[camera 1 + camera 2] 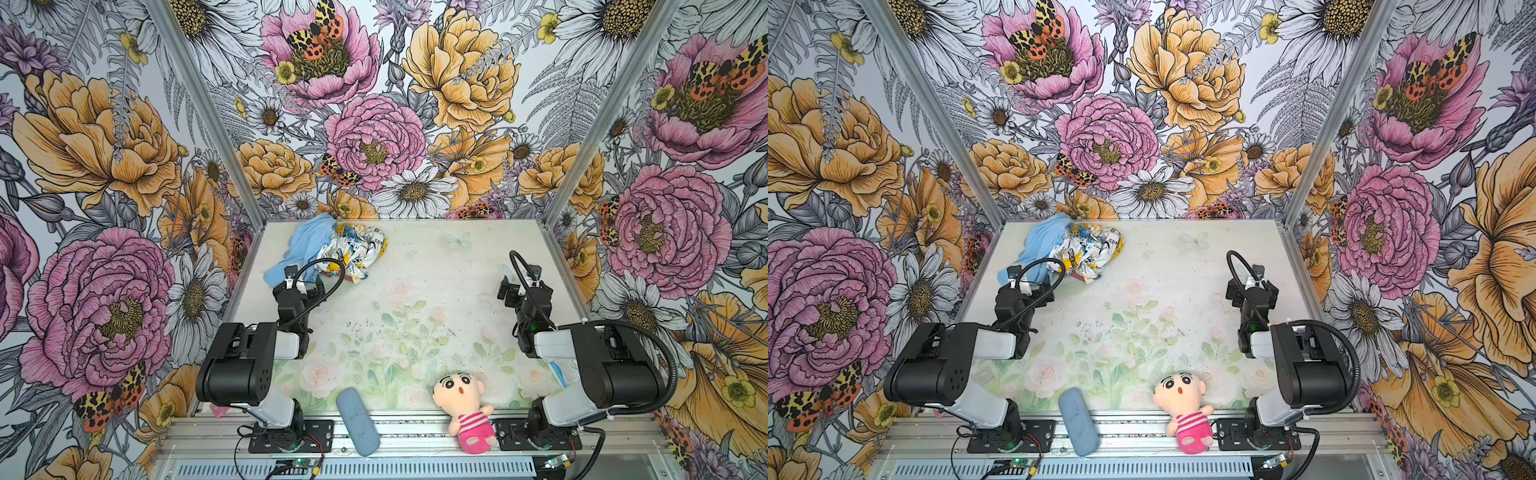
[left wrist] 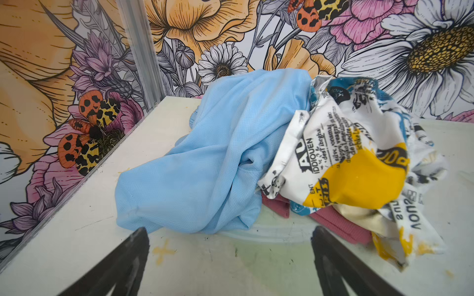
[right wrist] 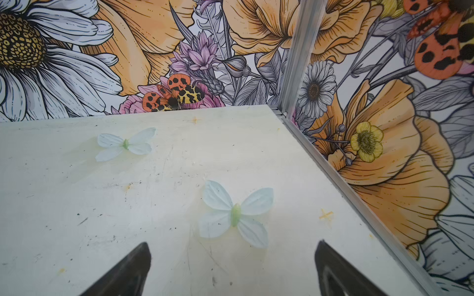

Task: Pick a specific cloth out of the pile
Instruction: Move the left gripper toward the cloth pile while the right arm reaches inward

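Observation:
My left gripper will move next to the dusty-rose cloth's near folded edge (image 1: 336,276) (image 2: 317,215), beside the blue patch of the printed cloth, and close on it there.
The pile (image 1: 332,249) lies at the table's back left corner. Its light blue cloth (image 2: 218,153) is draped on the wall side, and a crumpled white cloth with yellow, blue and black print (image 2: 354,159) sits beside it. The dusty-rose cloth (image 2: 338,223) lies under the printed one, with only its folded edges showing in the left wrist view. My left gripper (image 2: 230,233) is open just short of the pile's near edge, its fingers (image 2: 138,241) apart over bare table. My right gripper (image 3: 234,247) is open over the empty right side of the table, and it holds nothing.
A plush doll (image 1: 463,405) in a pink striped outfit and a blue-grey oblong case (image 1: 357,422) lie at the front edge between the arm bases. Flower-printed walls close in the table on three sides. Pale butterflies (image 3: 236,214) are printed on the table surface.

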`<state>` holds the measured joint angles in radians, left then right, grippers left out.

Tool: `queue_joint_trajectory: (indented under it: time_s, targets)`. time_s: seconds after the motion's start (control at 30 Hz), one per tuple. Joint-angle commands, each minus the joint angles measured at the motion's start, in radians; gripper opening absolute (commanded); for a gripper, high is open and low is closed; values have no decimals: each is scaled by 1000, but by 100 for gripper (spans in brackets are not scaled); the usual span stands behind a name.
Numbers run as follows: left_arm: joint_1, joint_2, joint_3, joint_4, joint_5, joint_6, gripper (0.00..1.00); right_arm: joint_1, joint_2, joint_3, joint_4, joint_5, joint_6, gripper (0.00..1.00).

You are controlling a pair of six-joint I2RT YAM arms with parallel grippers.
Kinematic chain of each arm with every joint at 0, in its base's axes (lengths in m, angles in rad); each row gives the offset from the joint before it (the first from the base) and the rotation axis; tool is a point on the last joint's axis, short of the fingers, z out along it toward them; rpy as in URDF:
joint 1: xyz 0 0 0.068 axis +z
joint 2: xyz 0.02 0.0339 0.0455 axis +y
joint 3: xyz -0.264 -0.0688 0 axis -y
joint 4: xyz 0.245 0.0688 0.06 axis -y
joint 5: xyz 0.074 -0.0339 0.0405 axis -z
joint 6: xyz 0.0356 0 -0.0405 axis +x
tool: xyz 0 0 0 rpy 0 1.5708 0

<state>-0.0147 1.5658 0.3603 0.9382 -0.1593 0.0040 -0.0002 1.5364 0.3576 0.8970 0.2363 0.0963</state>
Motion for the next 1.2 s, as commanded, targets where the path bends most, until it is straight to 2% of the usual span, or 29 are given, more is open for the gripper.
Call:
queue_joint_trajectory:
  time_s: [0.0,0.1,0.23,0.7,0.8,0.87,0.9,0.97,1.03,1.1,1.17]
  targets:
    - [3,-13,13,8,20,14,99,6,1,14,18,11,14,99]
    - [7,-13,14,6,30,13,99,5,1,14,18,11,14,100]
    - [46,-14,10,11,115,-9,99,6,1,14,18,10,15,100]
    - [45,-13,11,9,115,-10,99,10,1,14,17,15,10,99]
    - [50,-15,16,-2,160,1,99,18,-3,-4,47,11,-3,99]
    - [43,-43,5,4,142,4,99,46,-54,-30,69,41,-32,98]
    - [22,-93,-3,-17,87,14,99,64,-107,-31,26,68,-48,98]
    - [-31,-217,5,-146,-32,36,99,116,-223,-12,-87,132,-92,98]
    - [-73,-358,88,-445,-165,-42,97,169,-339,63,-283,163,-58,99]
    - [-55,-421,182,-706,-123,-198,89,193,-397,182,-501,68,47,99]
    - [-37,-416,230,-828,5,-314,83,246,-393,283,-616,-33,99,100]
